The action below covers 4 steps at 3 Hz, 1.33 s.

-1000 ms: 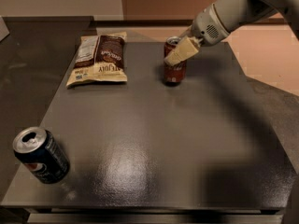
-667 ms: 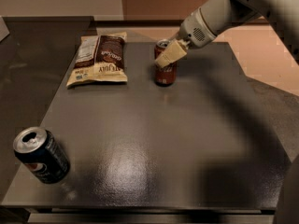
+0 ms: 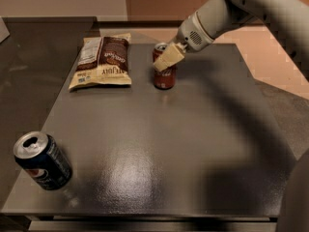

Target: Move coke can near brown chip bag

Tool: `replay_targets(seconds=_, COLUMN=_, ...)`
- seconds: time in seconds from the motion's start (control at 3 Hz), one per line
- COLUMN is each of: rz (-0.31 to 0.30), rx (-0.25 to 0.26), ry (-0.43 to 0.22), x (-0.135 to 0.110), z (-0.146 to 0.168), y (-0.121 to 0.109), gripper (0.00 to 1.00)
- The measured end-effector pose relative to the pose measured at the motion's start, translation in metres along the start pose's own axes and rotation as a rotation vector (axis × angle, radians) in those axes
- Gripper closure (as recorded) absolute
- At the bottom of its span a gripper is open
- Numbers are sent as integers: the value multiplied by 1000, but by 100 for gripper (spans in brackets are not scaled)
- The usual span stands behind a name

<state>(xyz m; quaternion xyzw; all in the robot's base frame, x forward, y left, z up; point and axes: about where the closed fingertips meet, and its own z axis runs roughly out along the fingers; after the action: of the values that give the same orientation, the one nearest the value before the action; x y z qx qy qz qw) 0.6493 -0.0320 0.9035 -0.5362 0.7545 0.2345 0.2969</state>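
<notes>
The coke can, now upright at the table's back middle, will be set down upright by my gripper on the dark table, snug (image 3: 144, 77) beside the brown chip bag's edge.
The coke can (image 3: 164, 75), dark red with a silver top, stands upright at the back middle of the dark table (image 3: 159, 144). My gripper (image 3: 164, 58) reaches in from the upper right and is shut on the can's upper part; one cream finger (image 3: 169, 58) lies across its front and the other is hidden behind it. The brown chip bag (image 3: 102, 61), cream with a dark brown panel, lies flat to the left of the can, about a can's width away. I cannot tell whether the can rests on the table or hangs just above it.
A dark blue can (image 3: 43, 161) with a red-white logo stands upright near the table's front left corner. A darker counter (image 3: 34, 47) runs along the left. My arm (image 3: 251, 8) crosses the upper right.
My gripper has carried the coke can leftward across the back of the table, closer to the chip bag. The bag and the blue can have not moved.
</notes>
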Motion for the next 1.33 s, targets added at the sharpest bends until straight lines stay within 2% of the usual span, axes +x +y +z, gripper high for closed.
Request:
replay_targets(seconds=0.33, rz=1, rx=0, ry=0, x=0, z=1, y=0, gripper=100)
replay_targets(seconds=0.67, rz=-22, rx=-4, ry=-93, x=-32, z=17, y=-3, gripper=100)
replay_targets(seconds=1.33, rz=-45, rx=3, ry=-114, x=-40, z=27, y=-5, gripper=100)
